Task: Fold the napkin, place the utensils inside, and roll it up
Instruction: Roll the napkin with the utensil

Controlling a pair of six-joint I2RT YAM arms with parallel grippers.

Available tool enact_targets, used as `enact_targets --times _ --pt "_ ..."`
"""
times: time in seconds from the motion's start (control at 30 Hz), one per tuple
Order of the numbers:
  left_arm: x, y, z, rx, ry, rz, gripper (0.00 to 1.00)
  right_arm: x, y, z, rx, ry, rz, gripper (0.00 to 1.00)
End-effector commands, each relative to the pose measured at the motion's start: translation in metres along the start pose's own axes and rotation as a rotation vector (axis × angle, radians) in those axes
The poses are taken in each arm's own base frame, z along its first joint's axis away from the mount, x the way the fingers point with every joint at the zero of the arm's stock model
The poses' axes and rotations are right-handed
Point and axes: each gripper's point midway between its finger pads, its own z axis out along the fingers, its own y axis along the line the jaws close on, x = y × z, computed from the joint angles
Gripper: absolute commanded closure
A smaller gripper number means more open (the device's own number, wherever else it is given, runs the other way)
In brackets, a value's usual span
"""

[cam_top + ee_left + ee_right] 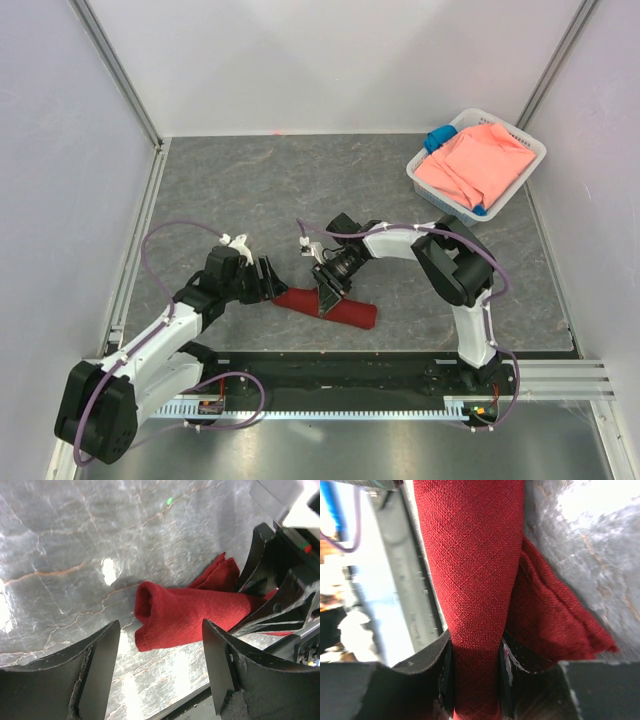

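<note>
I need to take the napkin's open end [145, 605] with my left gripper and help straighten the maroon napkin's roll, since it slants and has a loose flap sticking out behind it.
The maroon napkin [345, 309] lies rolled into a long tube on the table near its front edge. My right gripper [328, 296] is shut on the roll's middle; in the right wrist view the roll [470, 580] runs up between both pads. My left gripper [268, 280] is open and empty just left of the roll's left end; in the left wrist view that open end [175, 617] lies ahead of the gap between my fingers [100, 665], which touch nothing. The utensils are hidden.
A white basket [428, 186] at the back right holds a salmon-pink cloth [478, 165] and a small blue cloth [438, 138]. A black rail [340, 368] runs along the table's front edge. Walls enclose the left, right and back.
</note>
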Motion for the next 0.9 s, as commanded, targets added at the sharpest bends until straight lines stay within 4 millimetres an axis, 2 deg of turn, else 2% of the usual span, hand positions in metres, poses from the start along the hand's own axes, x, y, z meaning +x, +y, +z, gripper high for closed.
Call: enact_targets --times 0.0,0.23,0.37,0.57,0.67,0.8,0.87 --pt "-0.005 -0.01 0.0 0.059 -0.038 -0.018 0.28 0.011 0.004 0.009 -0.15 0.032 0.092 0.6" --pt "0.003 -0.006 0.008 0.063 -0.014 -0.024 0.31 0.015 -0.004 0.012 -0.207 0.04 0.166 0.6" --pt "0.006 -0.005 0.014 0.078 -0.007 -0.026 0.37 0.014 -0.007 0.012 -0.204 0.04 0.165 0.59" --pt "0.007 -0.004 0.021 0.082 0.003 -0.022 0.57 0.012 -0.012 0.009 -0.161 0.046 0.168 0.56" --pt "0.008 -0.002 0.025 0.077 0.007 -0.024 0.69 0.01 -0.016 0.006 -0.109 0.044 0.162 0.48" --pt "0.011 0.001 0.029 0.062 0.03 -0.03 0.81 -0.001 -0.02 -0.011 0.045 0.019 0.109 0.26" --pt "0.013 0.002 0.032 0.057 0.048 -0.035 0.86 -0.01 -0.016 -0.024 0.111 -0.01 0.074 0.19"
